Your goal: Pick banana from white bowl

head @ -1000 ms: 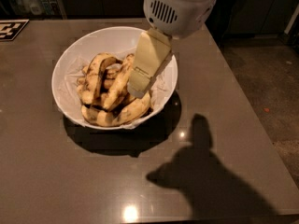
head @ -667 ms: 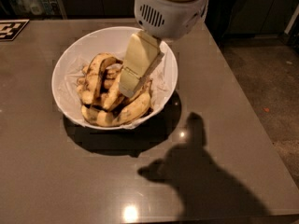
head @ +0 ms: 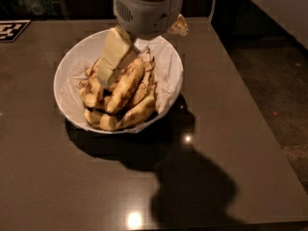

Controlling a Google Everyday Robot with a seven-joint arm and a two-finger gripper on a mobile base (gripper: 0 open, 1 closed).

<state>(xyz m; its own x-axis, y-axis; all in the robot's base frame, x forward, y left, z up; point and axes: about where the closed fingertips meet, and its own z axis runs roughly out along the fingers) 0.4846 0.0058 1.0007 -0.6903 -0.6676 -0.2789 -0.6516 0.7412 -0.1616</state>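
Note:
The robot's gripper will close on the far end [head: 139, 65] of the long banana lying at a slant on top of the pile in the white bowl.
The white bowl [head: 166, 57] stands on the dark table, lined with crumpled white paper and holding several spotted bananas. The long, thick, nearly straight banana [head: 126, 84] lies slantwise on top of the pile, yellow with brown speckles. My gripper [head: 105, 76] hangs down from its white wrist [head: 147, 8] above the bowl. Its cream tip hangs at the upper left side of that banana, still well above the pile. The bananas under the gripper are partly hidden.
The dark brown table [head: 221, 129] ends at the right, with floor [head: 284, 95] beyond it. A black-and-white checkered tag [head: 12, 30] lies at the far left corner. My gripper's other finger [head: 179, 26] shows behind the wrist, at the bowl's far rim.
My gripper has moved left and down, from over the right part of the bananas to over their left part. The bananas have not visibly shifted.

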